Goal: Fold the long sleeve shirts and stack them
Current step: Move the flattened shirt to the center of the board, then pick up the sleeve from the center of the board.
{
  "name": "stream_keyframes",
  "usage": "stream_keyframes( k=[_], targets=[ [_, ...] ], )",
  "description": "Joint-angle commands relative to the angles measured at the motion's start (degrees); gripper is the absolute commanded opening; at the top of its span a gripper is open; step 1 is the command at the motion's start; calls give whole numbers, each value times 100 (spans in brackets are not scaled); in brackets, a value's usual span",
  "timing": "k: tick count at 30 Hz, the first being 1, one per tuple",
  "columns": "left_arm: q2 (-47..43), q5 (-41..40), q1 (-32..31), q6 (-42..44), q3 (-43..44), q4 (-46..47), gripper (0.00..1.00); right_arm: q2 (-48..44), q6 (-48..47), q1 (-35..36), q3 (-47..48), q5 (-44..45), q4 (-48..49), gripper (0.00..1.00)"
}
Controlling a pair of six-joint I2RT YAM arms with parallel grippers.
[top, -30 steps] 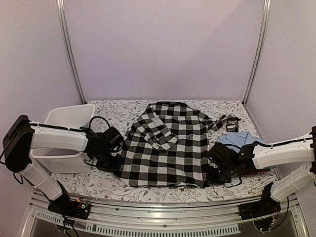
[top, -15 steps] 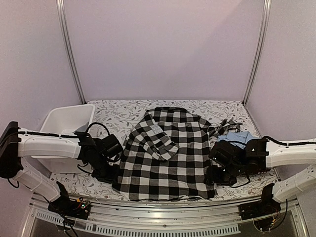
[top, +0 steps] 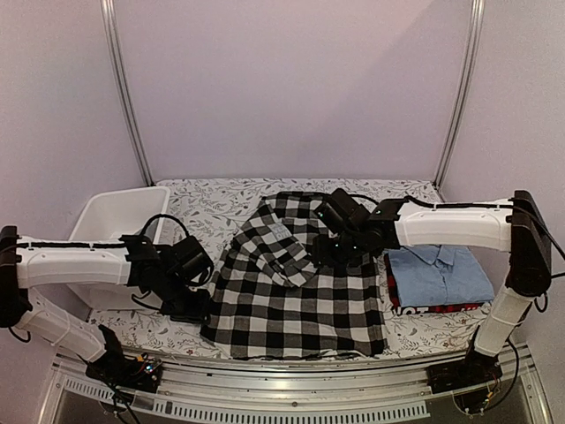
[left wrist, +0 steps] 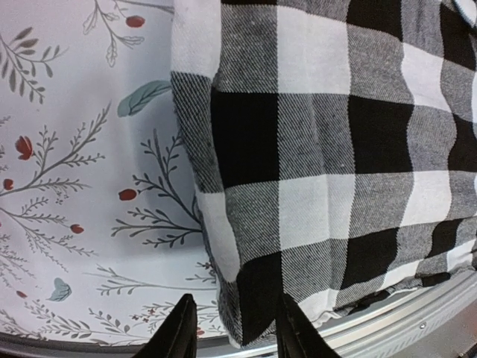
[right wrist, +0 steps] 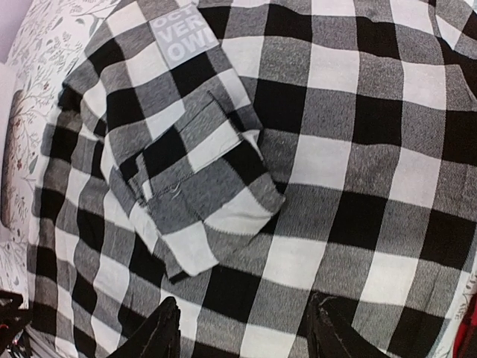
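Note:
The shirt's near corner lies loose between the left gripper's fingers, so the robot should reach lower with it and pinch the shirt's side edge (left wrist: 232,298) before both grippers fold the shirt's side over.
The black-and-white checked shirt (top: 300,291) lies spread in the middle of the table, one sleeve (right wrist: 195,195) folded across its front below the white lettering (right wrist: 177,36). My left gripper (top: 198,306) sits low at the shirt's near left corner. In the left wrist view the left gripper (left wrist: 237,337) is open, and the corner of the cloth (left wrist: 257,298) lies loose between its fingers. My right gripper (top: 323,256) hovers over the shirt's middle; in its own view the right gripper (right wrist: 246,332) is open with nothing in it. The light blue shirt (top: 441,274) lies folded on the red-and-black one (top: 424,309) at the right.
A white plastic tub (top: 119,212) stands at the back left, just behind my left arm. The flowered tablecloth (left wrist: 82,186) shows left of the shirt. The metal rail of the table's near edge (left wrist: 417,328) runs close under the shirt's hem.
Both grippers have opened. The right arm swung from beside the blue shirt to over the checked shirt's middle. The left gripper let go of the shirt's left edge, which now lies flat.

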Motion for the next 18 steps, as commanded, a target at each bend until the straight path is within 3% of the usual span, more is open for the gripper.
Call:
stream_keyframes(
  k=[1,6,18],
  targets=[
    [-170,-60,-49,-54,-103,18,36,621,-569,-528,317,-420,917,54],
    [-215,5,-50,-35,-127,1,35,1214,-682,-759,605,-637,1130,48],
    [-295,64,-51,-48,-258,-22,30,1517,-529,-792,351,-931,1424,46]
  ],
)
